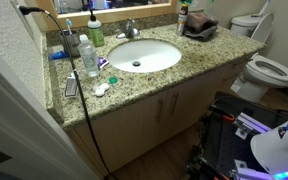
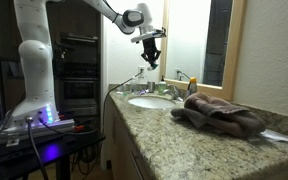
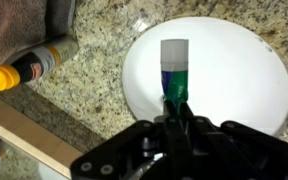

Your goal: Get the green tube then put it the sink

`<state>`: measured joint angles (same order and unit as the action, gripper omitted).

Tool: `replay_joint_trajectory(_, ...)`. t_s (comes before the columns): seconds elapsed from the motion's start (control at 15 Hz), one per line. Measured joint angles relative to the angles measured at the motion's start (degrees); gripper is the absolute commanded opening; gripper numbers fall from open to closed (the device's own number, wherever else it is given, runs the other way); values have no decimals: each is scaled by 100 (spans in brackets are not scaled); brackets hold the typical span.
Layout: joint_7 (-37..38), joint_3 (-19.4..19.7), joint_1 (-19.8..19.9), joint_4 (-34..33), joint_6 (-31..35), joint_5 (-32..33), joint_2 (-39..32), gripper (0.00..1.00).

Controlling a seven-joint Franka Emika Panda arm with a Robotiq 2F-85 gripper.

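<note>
Next, the gripper will drop the green tube from well above onto the bottom of the white basin [image 1: 132, 63], toward the clear bottle's end.
In the wrist view my gripper [image 3: 174, 108] is shut on the green tube [image 3: 174, 78]. The tube's teal body and paler end point away from the jaws, over the white basin of the sink [image 3: 239, 70]. In an exterior view the gripper [image 2: 151, 58] hangs well above the sink [image 2: 152, 102], near the mirror. The oval sink [image 1: 162, 56] also shows set in the speckled granite counter. The gripper is in sight in that view.
A brown towel [image 1: 198, 28] [image 2: 220, 116] lies on the counter beside the sink. A tall green bottle [image 1: 95, 31], a clear bottle [image 1: 88, 58] and a faucet [image 1: 131, 29] stand round the basin. An orange-capped bottle [image 3: 29, 68] stands on the granite. A toilet [image 1: 265, 69] stands beyond the counter.
</note>
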<state>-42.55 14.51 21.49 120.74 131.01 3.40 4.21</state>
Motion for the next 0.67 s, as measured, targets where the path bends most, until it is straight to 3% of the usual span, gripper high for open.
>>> replay_joint_trajectory(0.4, 141, -77, -816, 38, 165, -1, 561, 2)
replay_joint_trajectory(0.67, 548, -224, -1148, 478, 936, 122, 404, 2)
